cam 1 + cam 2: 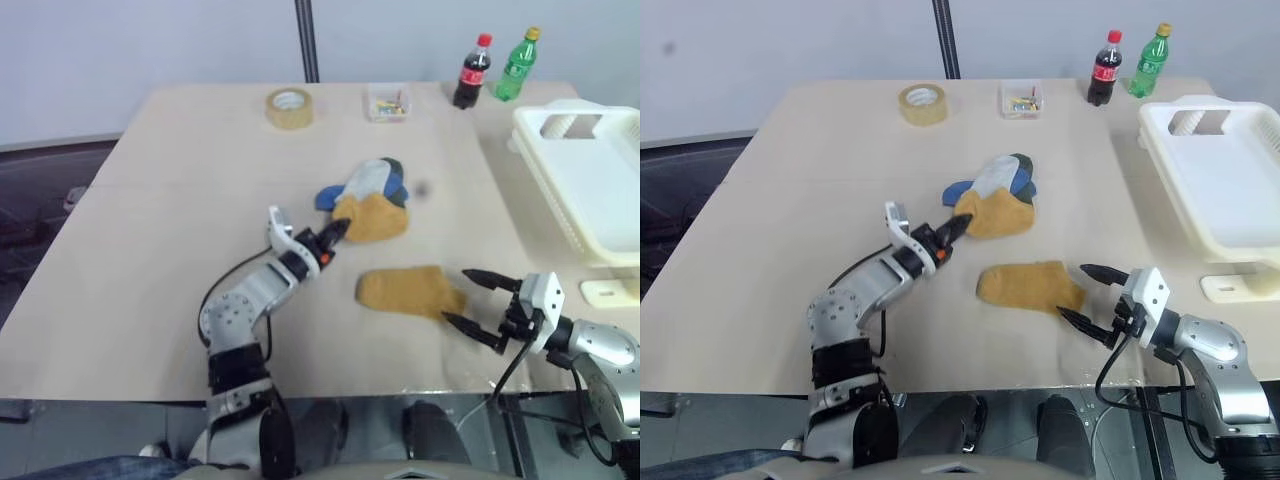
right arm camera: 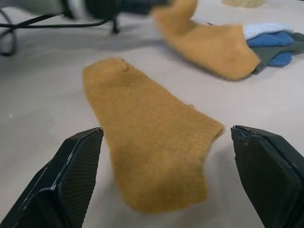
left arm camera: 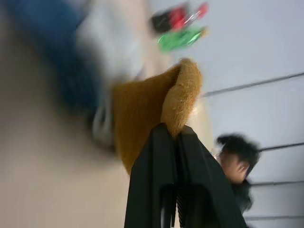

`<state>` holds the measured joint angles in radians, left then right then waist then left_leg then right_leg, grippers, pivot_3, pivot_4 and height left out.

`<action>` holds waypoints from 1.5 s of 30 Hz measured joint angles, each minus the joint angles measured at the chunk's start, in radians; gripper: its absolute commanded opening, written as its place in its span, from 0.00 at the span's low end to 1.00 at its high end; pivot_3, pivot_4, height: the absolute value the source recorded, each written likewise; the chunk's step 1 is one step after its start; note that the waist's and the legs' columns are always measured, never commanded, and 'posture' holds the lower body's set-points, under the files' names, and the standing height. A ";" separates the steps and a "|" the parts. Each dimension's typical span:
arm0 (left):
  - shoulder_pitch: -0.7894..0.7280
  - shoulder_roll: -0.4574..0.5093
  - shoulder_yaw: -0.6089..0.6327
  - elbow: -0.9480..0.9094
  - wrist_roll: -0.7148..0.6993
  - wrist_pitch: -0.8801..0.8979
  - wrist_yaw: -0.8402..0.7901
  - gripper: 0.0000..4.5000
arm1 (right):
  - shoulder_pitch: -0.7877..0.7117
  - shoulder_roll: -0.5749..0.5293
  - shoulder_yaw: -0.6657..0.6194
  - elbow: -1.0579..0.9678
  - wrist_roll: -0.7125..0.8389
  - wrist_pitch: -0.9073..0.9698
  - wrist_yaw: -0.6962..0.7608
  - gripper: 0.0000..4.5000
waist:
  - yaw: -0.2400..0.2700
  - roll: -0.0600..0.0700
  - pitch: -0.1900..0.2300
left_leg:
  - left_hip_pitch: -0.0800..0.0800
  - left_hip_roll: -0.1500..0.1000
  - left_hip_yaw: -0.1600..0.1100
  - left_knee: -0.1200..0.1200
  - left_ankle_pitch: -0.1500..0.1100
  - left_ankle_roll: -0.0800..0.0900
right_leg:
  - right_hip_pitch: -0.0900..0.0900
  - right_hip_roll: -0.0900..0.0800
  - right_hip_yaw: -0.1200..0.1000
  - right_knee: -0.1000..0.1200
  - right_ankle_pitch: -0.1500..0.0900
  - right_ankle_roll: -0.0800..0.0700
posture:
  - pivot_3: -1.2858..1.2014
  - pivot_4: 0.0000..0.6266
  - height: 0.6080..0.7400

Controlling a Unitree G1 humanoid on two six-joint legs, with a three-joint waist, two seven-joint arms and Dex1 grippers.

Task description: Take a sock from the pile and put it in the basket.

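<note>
I need to let go of the pile's mustard sock with my left gripper on top of the lone mustard sock (image 1: 412, 292) that is lying flat.
The pile (image 1: 372, 190) of blue, light grey, dark green and mustard socks lies mid-table. My left gripper (image 1: 335, 233) is shut on the near edge of the pile's mustard sock (image 3: 156, 102), lifting that edge into a fold. A second mustard sock (image 1: 408, 290) lies flat by itself nearer the front edge. Just right of it, my right gripper (image 1: 457, 296) stands open, its fingers on either side of the sock's end (image 2: 156, 142) without touching it. The white basket (image 1: 600, 170) sits at the table's right edge.
At the back of the table stand a tape roll (image 1: 289, 107), a small clear box of coloured bits (image 1: 388, 102), a cola bottle (image 1: 472, 72) and a green bottle (image 1: 516, 65). A small white piece (image 1: 610, 292) lies below the basket. A person (image 3: 235, 159) appears in the background.
</note>
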<state>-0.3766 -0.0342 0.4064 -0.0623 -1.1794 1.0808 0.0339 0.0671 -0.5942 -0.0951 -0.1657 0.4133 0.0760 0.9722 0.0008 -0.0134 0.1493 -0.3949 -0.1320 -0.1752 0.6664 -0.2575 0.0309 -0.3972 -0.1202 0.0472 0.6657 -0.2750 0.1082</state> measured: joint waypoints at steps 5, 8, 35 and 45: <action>0.114 0.047 -0.070 -0.119 0.000 0.018 -0.001 0.01 | -0.134 0.013 0.014 0.020 -0.022 0.176 -0.131 1.00 | 0.003 0.001 0.000 | 0.001 0.000 0.001 0.000 0.000 0.000 | 0.000 0.000 0.000 0.000 0.000 0.000 | 0.52 0.24 1.00; 0.136 0.076 -0.121 -0.125 0.063 -0.020 -0.022 0.01 | -0.246 0.052 0.071 0.070 -0.051 0.321 -0.208 1.00 | 0.006 0.000 -0.001 | 0.001 0.000 0.001 0.000 0.000 0.000 | 0.000 0.001 0.001 0.000 0.000 0.000 | 0.52 0.24 1.00; 0.149 0.103 -0.213 -0.124 0.232 -0.153 -0.122 0.00 | -0.438 0.192 0.146 0.158 -0.004 0.615 -0.232 0.01 | -0.007 0.005 -0.004 | 0.001 0.000 0.001 -0.002 0.000 0.000 | 0.000 0.000 0.001 -0.001 0.000 0.000 | 0.52 0.24 1.00; 0.131 0.151 -0.249 -0.319 0.153 -0.122 -0.162 0.00 | -0.336 0.123 -0.103 -0.192 0.290 0.831 -0.286 0.01 | 0.000 0.004 -0.003 | -0.004 0.000 0.000 -0.003 -0.001 0.001 | -0.003 -0.001 0.000 -0.004 0.000 0.000 | 0.52 0.24 1.00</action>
<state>-0.2451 0.1165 0.1576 -0.3816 -1.0261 0.9591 -0.1281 -0.2689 -0.4712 -0.1983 -0.3579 0.7034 0.9070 0.6864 0.0010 -0.0092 0.1458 -0.3985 -0.1323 -0.1753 0.6634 -0.2587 0.0323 -0.3998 -0.1212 0.0470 0.6617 -0.2747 0.1078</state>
